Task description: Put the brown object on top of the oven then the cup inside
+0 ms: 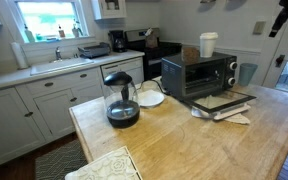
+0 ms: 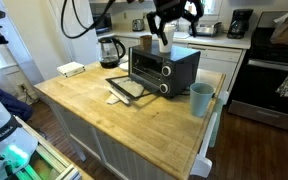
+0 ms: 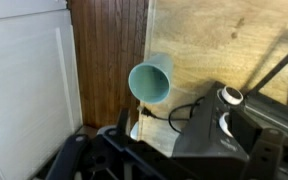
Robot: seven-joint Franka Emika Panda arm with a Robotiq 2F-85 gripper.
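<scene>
The teal cup stands beside the toaster oven, and my gripper needs to go to it next and close on the teal cup's rim (image 1: 248, 66) (image 3: 168, 88).
The black-and-silver toaster oven (image 1: 196, 74) stands on the wooden island with its door folded down, and shows in both exterior views (image 2: 166, 68). The white cup (image 1: 208, 44) stands upright on its top (image 2: 162, 42); from the wrist it is out of view (image 3: 229, 96). A small brown vessel (image 2: 145, 43) seems to stand beside the cup on the oven top; it shows in both exterior views. My gripper (image 2: 170, 20) hovers above the island, near the teal cup, touching nothing. In the wrist view its dark fingers (image 3: 169, 162) are spread and empty.
A teal cup (image 2: 201, 98) stands on the island beside the oven, near the edge (image 3: 150, 80) (image 1: 246, 72). A glass kettle (image 1: 121, 98) and a white dish (image 1: 150, 97) sit on the oven's other side. A white patterned box (image 1: 104, 165) lies near a corner. The oven cord (image 3: 174, 112) trails behind.
</scene>
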